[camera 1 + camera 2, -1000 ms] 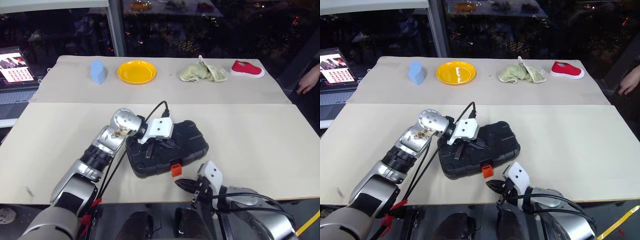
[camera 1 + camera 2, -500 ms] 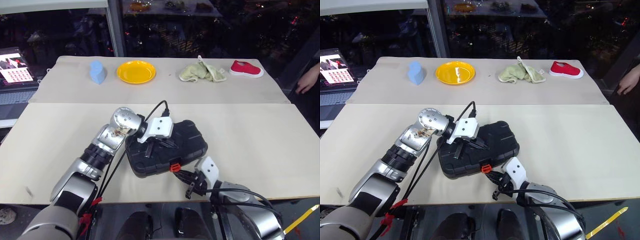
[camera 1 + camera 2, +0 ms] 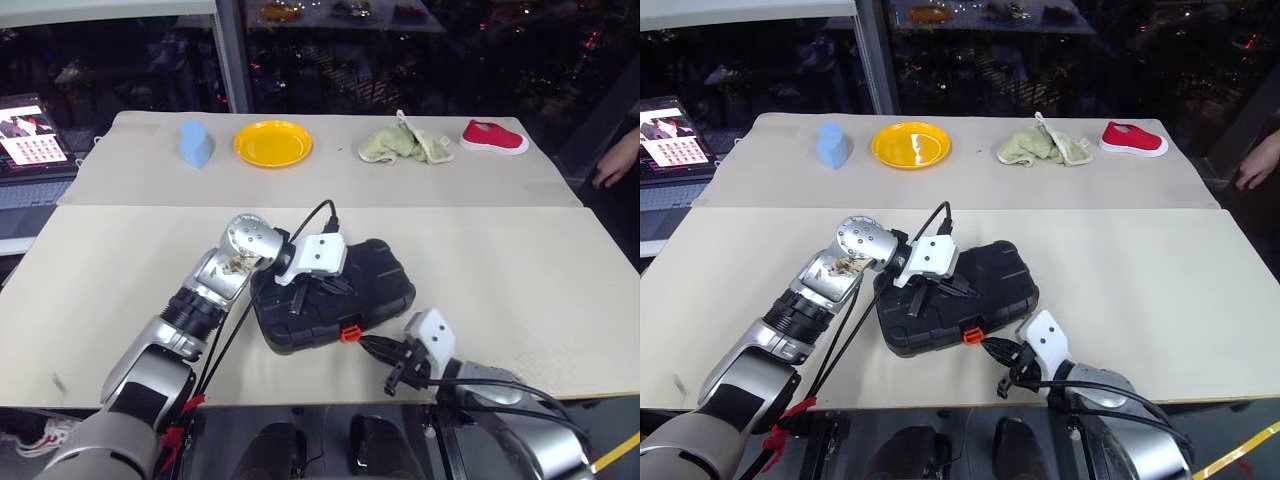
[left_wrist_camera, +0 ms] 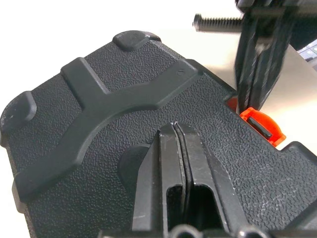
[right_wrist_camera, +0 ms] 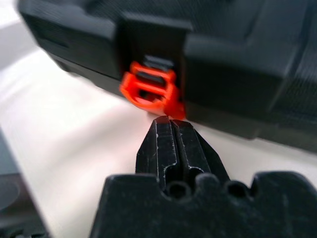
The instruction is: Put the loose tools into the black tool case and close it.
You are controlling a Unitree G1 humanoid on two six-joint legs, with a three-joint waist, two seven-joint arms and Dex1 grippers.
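Note:
The orange latch sticks out from the case's front above my right gripper's shut fingers, so it should open and grip the latch (image 5: 152, 90) by its sides.
The black tool case (image 3: 375, 285) lies shut in the middle of the near table, its small orange latch (image 3: 349, 333) on the front edge facing me. The loose tools are out of view. My left gripper (image 4: 174, 126) is shut and its tips rest on the case's lid. My right gripper (image 5: 171, 120) is shut with nothing held, its tips just below and in front of the latch (image 5: 148, 89), very close to it; I cannot tell if they touch. From the head it sits at the table's front edge (image 3: 368, 347).
On the far table stand a blue object (image 3: 195, 143), a yellow plate (image 3: 273, 143), a green cloth (image 3: 405, 147) and a red shoe (image 3: 494, 137). A laptop (image 3: 30, 135) is at the far left. A person's hand (image 3: 618, 158) shows at the right edge.
My right gripper was already near the latch; it rose a little and shifted slightly right. The latch, sticking out before, now sits closer to the case. The left arm stayed still.

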